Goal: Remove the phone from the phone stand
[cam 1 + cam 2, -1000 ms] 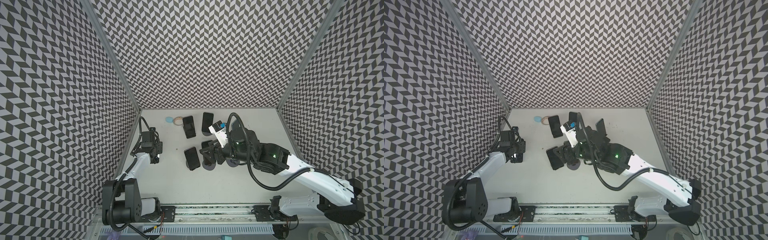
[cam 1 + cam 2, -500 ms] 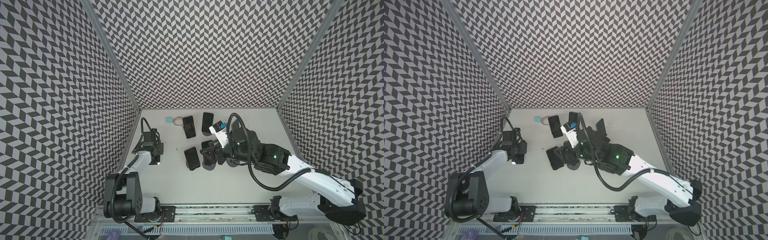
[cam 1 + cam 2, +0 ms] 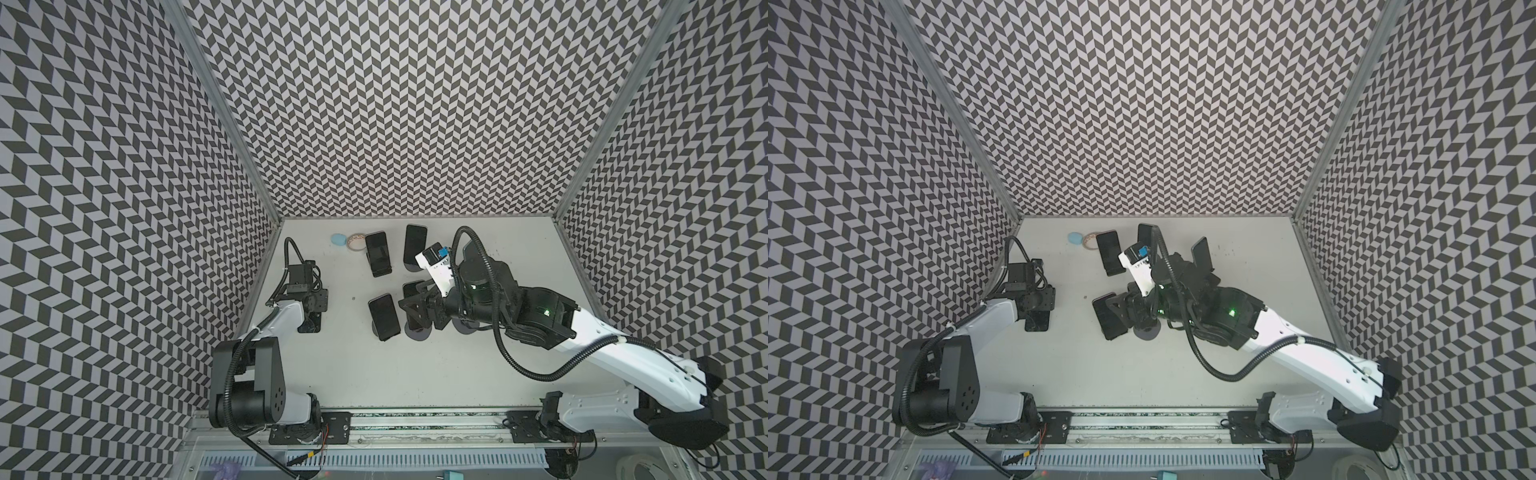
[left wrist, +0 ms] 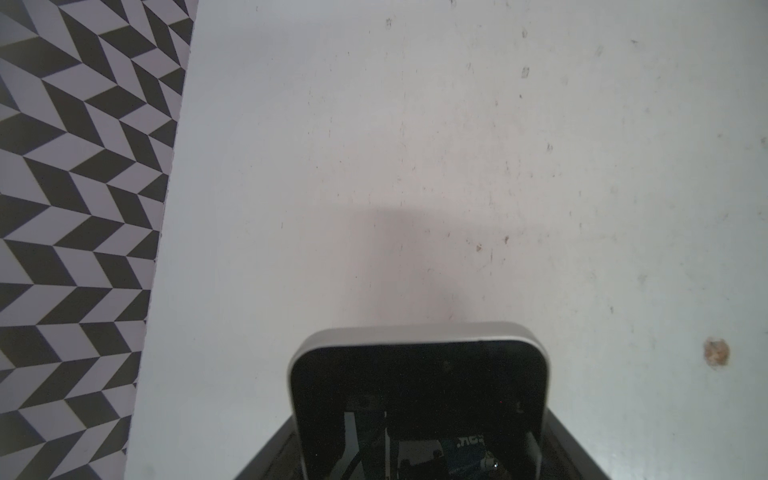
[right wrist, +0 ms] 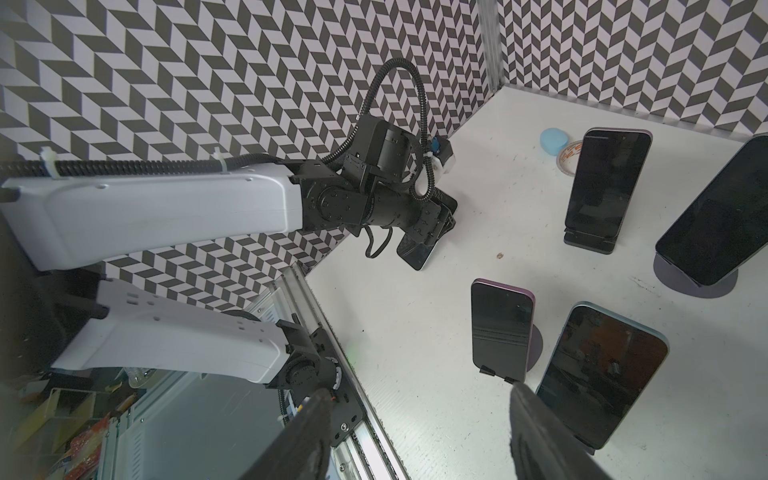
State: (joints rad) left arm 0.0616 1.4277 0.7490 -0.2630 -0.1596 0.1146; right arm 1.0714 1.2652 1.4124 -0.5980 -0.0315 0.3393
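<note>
My left gripper is going to set down the white-rimmed phone flat on the table [image 3: 317, 311] between the small brown spot and patterned wall.
Beside the left wall my left gripper [image 3: 311, 320] is shut on a dark, silver-edged phone [image 4: 419, 386], which tilts down with its lower end at the table [image 5: 419, 253]. Several other dark phones lean on stands mid-table: a purple-edged phone [image 5: 500, 328] on a round phone stand [image 5: 536, 345], a bluish-edged phone [image 5: 602, 378], and two further back [image 3: 378, 253] [image 3: 415, 245]. My right gripper [image 5: 417, 390] stands open and empty over the bluish-edged phone, just right of the purple-edged one. In both top views it hides part of a phone [image 3: 413, 291].
A light blue disc [image 3: 338, 240] and a tape ring [image 3: 355, 242] lie near the back wall. Patterned walls close in the left, back and right sides. A metal rail [image 3: 415, 419] runs along the table's front edge.
My left gripper, with the phone in it, has dropped slightly toward the front along the left wall while its arm folded up. The right arm has hardly moved.
</note>
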